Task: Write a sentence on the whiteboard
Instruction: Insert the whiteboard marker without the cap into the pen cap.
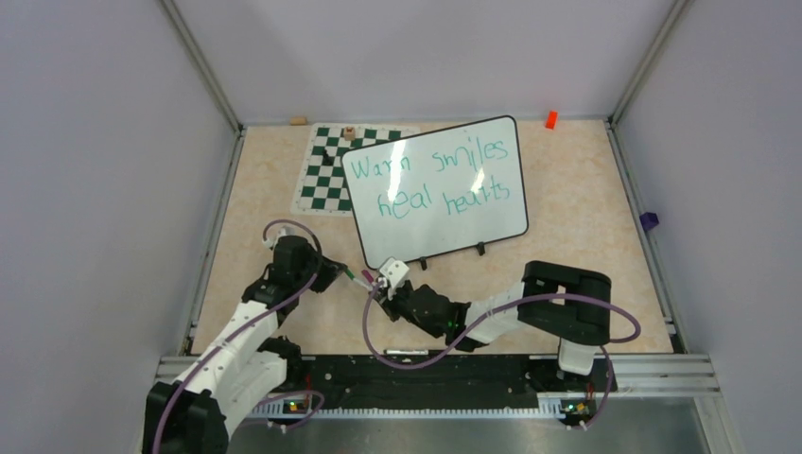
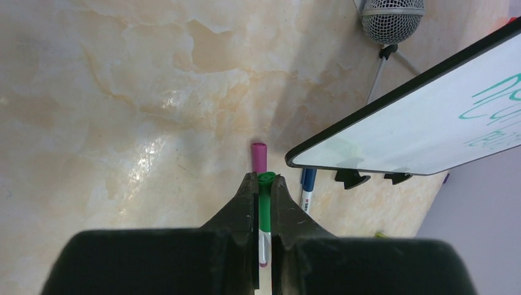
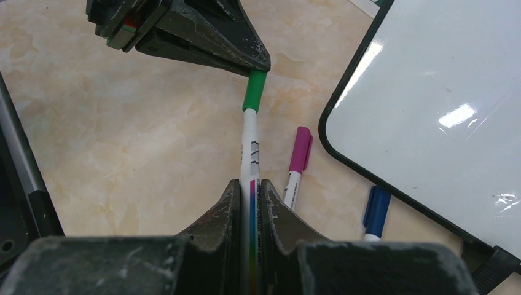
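Note:
My right gripper is to put the green-capped marker down on the table (image 1: pixel 460 298) in front of the whiteboard's black clips.
The whiteboard (image 1: pixel 430 236) lies tilted on the table's far middle and bears the sentence (image 1: pixel 435 180) "Warm smiles heal hearts" in teal, in two lines. Just in front of its near left corner, both grippers meet on one white marker (image 3: pixel 250 150) with a green cap (image 3: pixel 254 91). My left gripper (image 2: pixel 265 178) is shut on the green cap (image 2: pixel 265 206). My right gripper (image 3: pixel 249 183) is shut on the marker's white barrel. In the top view the left gripper (image 1: pixel 339 272) and right gripper (image 1: pixel 378 287) face each other, with the marker (image 1: pixel 359 279) between them.
A pink-capped marker (image 3: pixel 299 153) and a blue-capped marker (image 3: pixel 375 212) lie on the table by the board's near edge, the blue one partly under it. A green-and-white chess mat (image 1: pixel 322 180) with pieces lies at the far left. Small orange (image 1: pixel 550 119) and purple (image 1: pixel 648 221) items sit near the walls.

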Available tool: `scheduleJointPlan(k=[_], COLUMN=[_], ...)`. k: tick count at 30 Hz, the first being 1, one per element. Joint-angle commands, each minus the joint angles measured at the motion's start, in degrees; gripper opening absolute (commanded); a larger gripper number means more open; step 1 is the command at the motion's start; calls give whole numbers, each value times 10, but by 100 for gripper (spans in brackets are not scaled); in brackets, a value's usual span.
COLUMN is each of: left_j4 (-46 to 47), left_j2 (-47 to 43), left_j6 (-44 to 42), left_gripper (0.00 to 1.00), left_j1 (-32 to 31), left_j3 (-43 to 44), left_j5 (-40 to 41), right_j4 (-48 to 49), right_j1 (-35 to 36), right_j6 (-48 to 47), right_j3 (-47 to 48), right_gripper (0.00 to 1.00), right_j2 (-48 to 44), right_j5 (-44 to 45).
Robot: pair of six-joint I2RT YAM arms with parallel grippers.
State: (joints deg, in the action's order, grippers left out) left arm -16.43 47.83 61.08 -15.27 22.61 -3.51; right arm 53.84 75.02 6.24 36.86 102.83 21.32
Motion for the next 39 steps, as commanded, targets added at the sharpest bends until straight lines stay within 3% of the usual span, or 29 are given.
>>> scheduleJointPlan(k=[1, 9, 15, 24, 32, 39], left_j4=[-41, 32, -21, -54, 14, 85], left_j2=[-19, -64, -90, -78, -11, 4], left_j6=[94, 306, 300, 305, 335, 389], left_gripper=[0, 0, 0, 0, 0, 0], left_j1=[-1, -2, -18, -108, -199, -238], left_j3=[6, -80, -25, 29, 28, -9], left_j5=[-76, -207, -215, -150, -118, -108], right_j4=[37, 69, 42, 14, 1, 4], right_j1=[5, 5, 5, 3, -1, -7], right_j6=[-16, -29, -37, -22, -9, 4], right_j3=[13, -20, -1, 11, 11, -7], right_gripper=[0, 0, 0, 0, 0, 0], right_j2=[-4, -53, -62, -61, -68, -83], right_j5=[19, 56, 43, 32, 30, 35])
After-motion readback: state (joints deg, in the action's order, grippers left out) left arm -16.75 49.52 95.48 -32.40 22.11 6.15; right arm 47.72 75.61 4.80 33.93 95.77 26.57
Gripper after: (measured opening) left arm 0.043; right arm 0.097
